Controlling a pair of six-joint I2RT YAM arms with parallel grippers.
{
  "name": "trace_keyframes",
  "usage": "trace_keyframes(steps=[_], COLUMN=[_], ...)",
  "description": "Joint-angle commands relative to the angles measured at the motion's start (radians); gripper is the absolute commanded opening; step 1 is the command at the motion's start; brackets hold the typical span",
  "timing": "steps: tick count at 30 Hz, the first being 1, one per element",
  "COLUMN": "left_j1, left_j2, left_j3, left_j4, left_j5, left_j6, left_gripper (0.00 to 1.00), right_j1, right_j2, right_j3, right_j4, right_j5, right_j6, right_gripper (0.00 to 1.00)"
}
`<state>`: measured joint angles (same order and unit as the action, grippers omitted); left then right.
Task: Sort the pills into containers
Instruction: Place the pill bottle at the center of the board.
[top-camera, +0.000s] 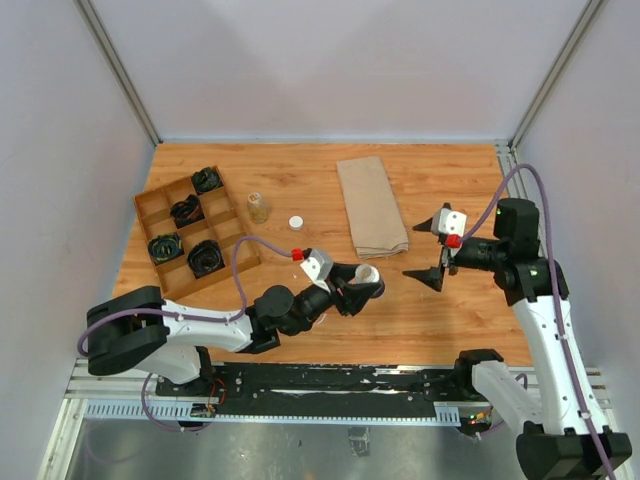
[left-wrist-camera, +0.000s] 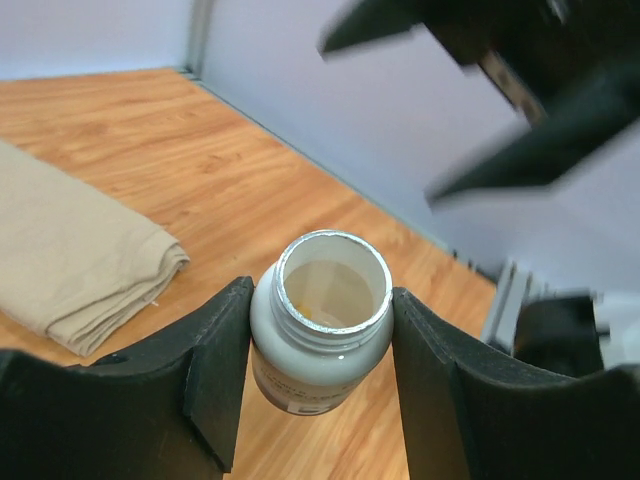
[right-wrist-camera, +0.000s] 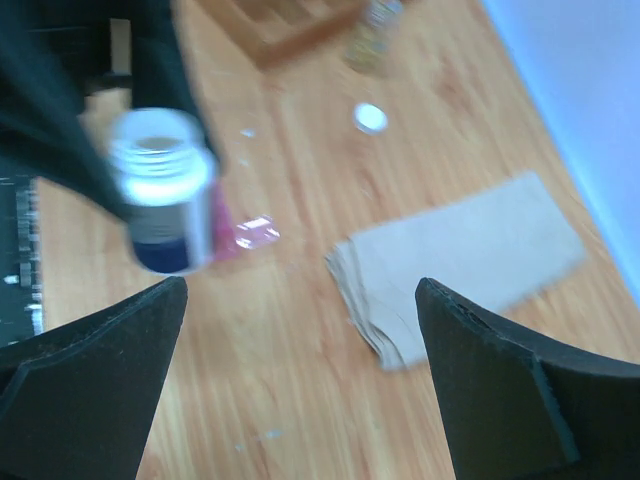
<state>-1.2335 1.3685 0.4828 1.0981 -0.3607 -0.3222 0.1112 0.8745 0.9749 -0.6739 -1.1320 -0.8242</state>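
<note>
Next, my left gripper lets go of the white pill bottle on bare table (top-camera: 388, 320) between the beige cloth and the near edge of the table.
My left gripper (left-wrist-camera: 320, 300) is shut on an uncapped white pill bottle (left-wrist-camera: 325, 335), held above the table with its mouth tipped away from my right gripper (top-camera: 432, 250). Something yellow (left-wrist-camera: 300, 314) shows low inside the bottle. In the top view the bottle (top-camera: 367, 274) hangs left of the right gripper. The right gripper (right-wrist-camera: 300, 300) is open and holds nothing. The pink translucent containers (right-wrist-camera: 252, 233) lie on the table, partly hidden behind the bottle (right-wrist-camera: 163, 190) in the right wrist view. They do not show in the top view.
A folded beige cloth (top-camera: 371, 205) lies at the middle back. A loose white cap (top-camera: 296, 221) and a small clear bottle (top-camera: 259, 207) sit left of it. A wooden divided tray (top-camera: 147, 218) with black items stands at the far left.
</note>
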Motion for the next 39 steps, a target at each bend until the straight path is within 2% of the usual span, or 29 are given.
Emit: trace_keyframes(steps=[1,5,9,16,22,25,26,28,30,32,39], left_j1=[-0.001,-0.001,-0.001,0.0,0.026,0.04,0.043,0.043,0.043,0.043,0.043], left_j2=[-0.012,0.076,0.189,0.35,0.465,0.503,0.511,0.518,0.522,0.524,0.495], left_j3=[-0.038,-0.019,0.035,0.079,0.094,0.093,0.089,0.077,0.066,0.06,0.019], left_j4=[0.001,0.015,0.031,0.082,0.164,0.205,0.221,0.252,0.276,0.286,0.318], left_j5=[0.321,0.48,0.569,0.573,0.61,0.609,0.601,0.568,0.541,0.528,0.505], left_j6=[0.299,0.408,0.442,0.473,0.448,0.417,0.411,0.395,0.387,0.383,0.352], left_gripper=[0.08,0.06,0.03,0.05,0.02,0.13,0.21,0.46,0.59,0.66,0.78], right_j1=[-0.121,-0.152,-0.156,-0.156,-0.156,-0.156,-0.156,-0.156,-0.156,-0.156,-0.156], right_j2=[-0.028,-0.035,-0.027,0.013,0.032,0.037,0.037,0.037,0.037,0.037,0.033], right_j3=[-0.022,-0.089,-0.131,-0.138,-0.148,-0.155,-0.157,-0.159,-0.16,-0.161,-0.158], right_j4=[0.098,0.272,0.342,0.342,0.346,0.353,0.354,0.353,0.353,0.354,0.322], right_j5=[0.202,0.262,0.302,0.287,0.257,0.245,0.241,0.23,0.219,0.207,0.133], right_j6=[0.172,0.352,0.414,0.416,0.419,0.419,0.419,0.418,0.416,0.413,0.366], right_gripper=[0.98,0.99,0.99,0.99,0.99,0.99,0.98,0.99,0.99,0.99,0.98])
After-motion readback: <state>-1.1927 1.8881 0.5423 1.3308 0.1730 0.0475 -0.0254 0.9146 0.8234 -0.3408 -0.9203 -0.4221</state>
